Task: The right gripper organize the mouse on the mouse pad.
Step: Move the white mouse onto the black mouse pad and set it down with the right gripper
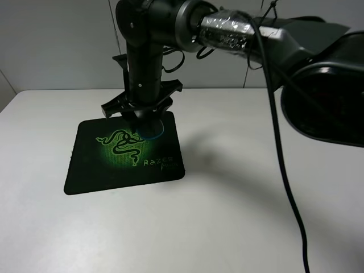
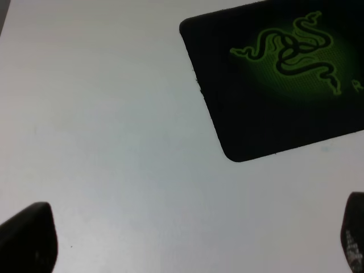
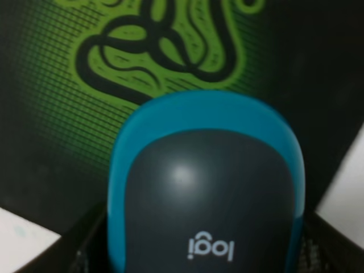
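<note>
Next, I let go of the mouse with my right gripper on the green snake logo [image 1: 135,149] [image 3: 157,96], near the Razer letters on the mouse pad.
The black mouse pad [image 1: 108,168] with the green snake logo lies on the white table, left of centre. My right gripper [image 1: 143,120] reaches across from the right and points down over the pad's far right part. It is shut on the mouse [image 1: 152,133], whose teal rim shows below the fingers. In the right wrist view the mouse [image 3: 205,193], dark grey top with a teal rim, sits between the fingers [image 3: 85,244] right over the pad's logo [image 3: 159,45]. I cannot tell whether it touches the pad. My left gripper [image 2: 190,242] is open and empty well short of the pad [image 2: 256,119], out of the exterior view.
The white table [image 1: 239,187] stretches to the right and front of the pad. A black cable [image 1: 287,187] hangs from the right arm down across the right side of the exterior view. A grey wall stands behind the table.
</note>
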Robot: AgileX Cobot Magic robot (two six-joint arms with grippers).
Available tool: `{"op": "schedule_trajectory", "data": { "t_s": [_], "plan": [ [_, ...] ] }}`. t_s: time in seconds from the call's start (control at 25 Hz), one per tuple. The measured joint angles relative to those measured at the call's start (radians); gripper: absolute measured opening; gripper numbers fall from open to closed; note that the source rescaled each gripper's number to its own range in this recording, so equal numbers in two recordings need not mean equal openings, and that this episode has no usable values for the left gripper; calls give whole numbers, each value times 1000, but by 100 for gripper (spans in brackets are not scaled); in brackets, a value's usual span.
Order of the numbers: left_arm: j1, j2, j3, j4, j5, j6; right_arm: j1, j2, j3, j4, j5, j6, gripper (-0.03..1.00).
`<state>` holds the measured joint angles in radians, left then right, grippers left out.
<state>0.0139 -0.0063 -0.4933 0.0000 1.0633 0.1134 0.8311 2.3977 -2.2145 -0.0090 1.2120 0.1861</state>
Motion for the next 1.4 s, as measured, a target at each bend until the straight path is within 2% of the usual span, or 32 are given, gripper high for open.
{"op": "schedule_trajectory", "data": {
  "t_s": [0.28, 0.6, 1.04, 1.4],
  "plan": [
    [0, 0, 0, 0, 0, 0, 20, 94, -43, 22, -17, 1, 0],
    [0, 0, 0, 0, 0, 0, 20, 147, -46, 18, -132, 1, 0],
    [0, 0, 0, 0, 0, 0, 20, 173, -46, -2, -173, 1, 0],
    [0, 0, 0, 0, 0, 0, 20, 173, -46, -5, -162, 1, 0]
  ]
}}
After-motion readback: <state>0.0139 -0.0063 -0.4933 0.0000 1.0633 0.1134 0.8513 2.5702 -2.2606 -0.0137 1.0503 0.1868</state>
